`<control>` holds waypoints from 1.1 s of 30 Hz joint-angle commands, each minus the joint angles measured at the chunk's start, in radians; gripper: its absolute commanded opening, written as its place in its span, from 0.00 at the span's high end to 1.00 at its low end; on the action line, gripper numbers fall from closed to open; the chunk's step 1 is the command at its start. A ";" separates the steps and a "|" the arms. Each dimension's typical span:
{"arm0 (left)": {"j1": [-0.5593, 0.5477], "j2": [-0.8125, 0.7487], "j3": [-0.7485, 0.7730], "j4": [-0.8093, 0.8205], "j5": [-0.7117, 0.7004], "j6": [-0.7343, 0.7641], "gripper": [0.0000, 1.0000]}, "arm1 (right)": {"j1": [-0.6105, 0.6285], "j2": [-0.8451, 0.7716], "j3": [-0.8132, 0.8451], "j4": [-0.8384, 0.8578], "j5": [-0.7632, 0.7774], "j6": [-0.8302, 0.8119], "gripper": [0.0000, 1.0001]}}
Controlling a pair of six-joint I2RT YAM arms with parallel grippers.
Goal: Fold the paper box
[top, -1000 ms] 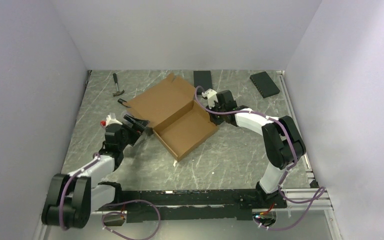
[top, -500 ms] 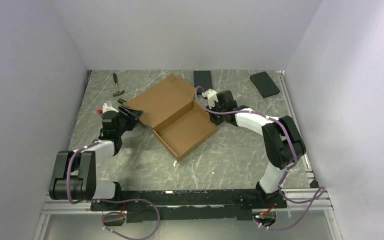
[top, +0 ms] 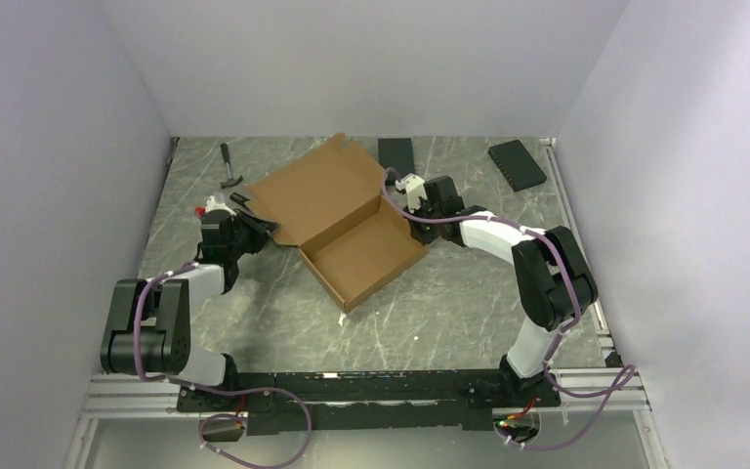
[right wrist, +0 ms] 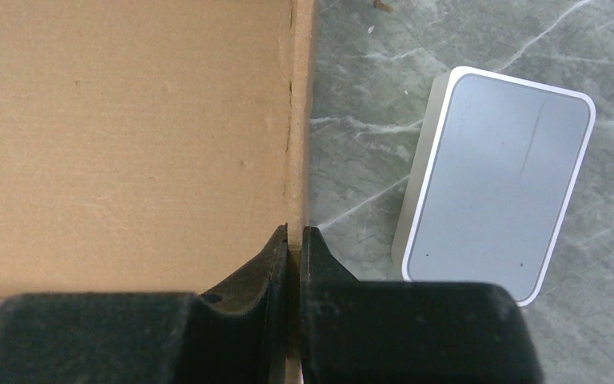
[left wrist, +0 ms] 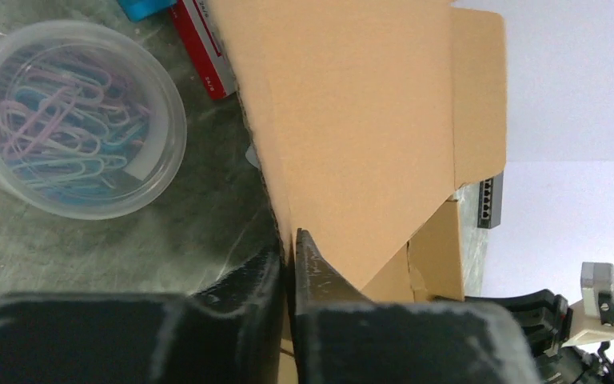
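The robot's right gripper pinches the tray's side near the tray's front corner, far from the hinge, so it should open and pinch the tray's side (top: 384, 202) beside the hinge.
The paper box (top: 337, 220) is a brown cardboard mailer in the middle of the table, with a shallow tray toward the front and its lid (top: 314, 193) raised behind. My left gripper (top: 266, 231) is shut on the lid's left edge; in the left wrist view the cardboard lid (left wrist: 368, 120) runs down between the closed left gripper (left wrist: 289, 250). My right gripper (top: 408, 207) is shut on the tray's right wall, and in the right wrist view that cardboard wall (right wrist: 300, 96) is pinched in the right gripper (right wrist: 294, 238).
A hammer (top: 229, 168) lies at the back left. Two black slabs (top: 396, 153) (top: 518, 163) lie at the back. A clear tub of paper clips (left wrist: 72, 120) and a red item (left wrist: 204, 48) sit just left of the lid. A small grey-white case (right wrist: 496, 184) lies beside the tray's wall.
My left arm moved toward the back of the table to the lid's edge, and its jaws went from wide open to shut on the cardboard. The lid rose slightly. The right arm has not moved.
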 commanded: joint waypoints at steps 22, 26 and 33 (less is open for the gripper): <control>-0.092 -0.185 0.027 0.033 0.179 0.409 1.00 | -0.015 -0.031 0.020 0.018 -0.062 0.004 0.76; -0.144 -0.214 0.008 0.043 0.152 0.471 1.00 | -0.017 -0.029 0.019 0.021 -0.060 0.000 0.75; -0.210 -0.294 -0.023 0.021 0.054 0.525 1.00 | -0.018 -0.023 0.022 0.006 -0.051 -0.011 0.75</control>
